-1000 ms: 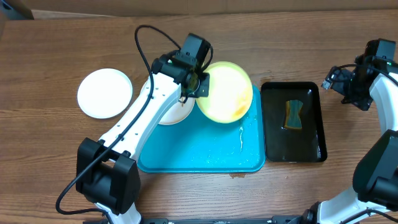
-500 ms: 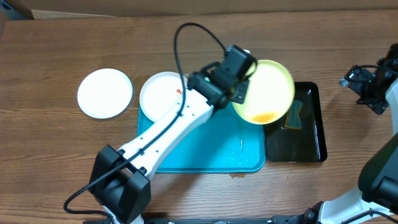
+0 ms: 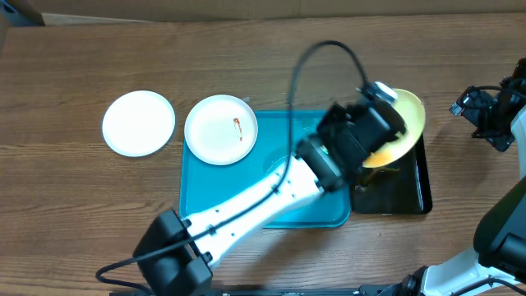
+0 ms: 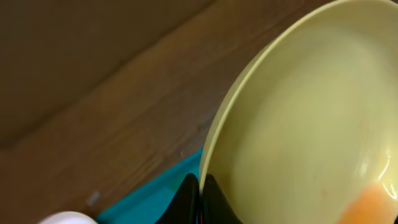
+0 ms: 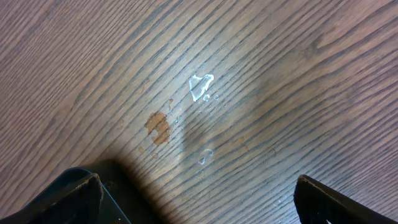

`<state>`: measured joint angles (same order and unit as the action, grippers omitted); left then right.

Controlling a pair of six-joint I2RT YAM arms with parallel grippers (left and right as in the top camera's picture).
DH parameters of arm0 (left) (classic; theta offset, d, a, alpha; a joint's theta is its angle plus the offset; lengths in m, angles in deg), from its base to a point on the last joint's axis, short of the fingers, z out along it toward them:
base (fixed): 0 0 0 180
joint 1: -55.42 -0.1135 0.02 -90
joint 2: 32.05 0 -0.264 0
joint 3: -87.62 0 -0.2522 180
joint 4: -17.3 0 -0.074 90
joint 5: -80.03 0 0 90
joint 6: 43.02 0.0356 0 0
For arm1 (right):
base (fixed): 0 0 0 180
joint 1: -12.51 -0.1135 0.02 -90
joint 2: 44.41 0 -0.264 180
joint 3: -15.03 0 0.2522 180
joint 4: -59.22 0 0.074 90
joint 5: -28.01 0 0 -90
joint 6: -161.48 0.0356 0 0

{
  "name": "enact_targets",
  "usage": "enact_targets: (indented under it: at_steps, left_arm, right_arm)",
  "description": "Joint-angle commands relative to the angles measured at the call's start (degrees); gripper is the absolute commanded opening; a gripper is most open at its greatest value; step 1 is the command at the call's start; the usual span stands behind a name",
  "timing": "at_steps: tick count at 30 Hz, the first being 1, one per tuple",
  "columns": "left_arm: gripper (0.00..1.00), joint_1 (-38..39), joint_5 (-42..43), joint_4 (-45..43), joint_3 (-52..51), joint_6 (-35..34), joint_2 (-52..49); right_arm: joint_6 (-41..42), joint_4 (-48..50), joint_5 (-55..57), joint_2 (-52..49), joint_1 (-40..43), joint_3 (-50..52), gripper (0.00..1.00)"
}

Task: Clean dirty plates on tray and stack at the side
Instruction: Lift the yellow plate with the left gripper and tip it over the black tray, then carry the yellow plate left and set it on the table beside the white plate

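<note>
My left gripper needs to let go of the pale yellow plate on top of the clean white plate (image 3: 139, 123) beside the turquoise tray.
My left gripper (image 3: 380, 123) is shut on the rim of the pale yellow plate (image 3: 404, 127) and holds it tilted above the black tray (image 3: 415, 185). The left wrist view shows the fingers (image 4: 200, 198) pinching the plate's edge (image 4: 298, 118), with an orange smear at its lower right. A white plate (image 3: 220, 129) with a red smear lies on the turquoise tray's (image 3: 246, 205) far left corner. A clean white plate (image 3: 138, 122) lies on the table left of it. My right gripper (image 3: 485, 115) is open and empty over bare wood (image 5: 199, 205) at the far right.
The black tray holds a sponge, mostly hidden beneath the yellow plate. Small water drops (image 5: 200, 87) and an orange stain (image 5: 158, 127) mark the wood under the right gripper. The turquoise tray has a wet streak, mostly covered by the arm.
My left arm has swung right with the yellow plate, from over the turquoise tray's far edge to above the black tray. The right gripper has shifted slightly right.
</note>
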<state>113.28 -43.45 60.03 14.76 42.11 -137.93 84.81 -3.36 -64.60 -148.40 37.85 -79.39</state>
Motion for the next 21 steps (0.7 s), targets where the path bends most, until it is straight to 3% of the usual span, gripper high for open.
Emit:
enact_targets:
  at_steps: [1, 11, 21]
  left_arm:
    - [0.04, 4.55, -16.09, -2.43, 1.53, 10.69, 0.24]
    - [0.04, 11.58, -31.63, -16.90, 1.53, 25.09, 0.24]
    - [0.04, 11.13, -32.89, -18.91, 1.53, 24.28, 0.24]
  right_arm:
    - [0.24, 0.37, -0.04, 1.01, -0.31, -0.68, 1.00]
    - [0.24, 0.37, -0.04, 1.01, -0.31, -0.68, 1.00]
    - [0.24, 0.37, -0.04, 1.01, -0.31, -0.68, 1.00]
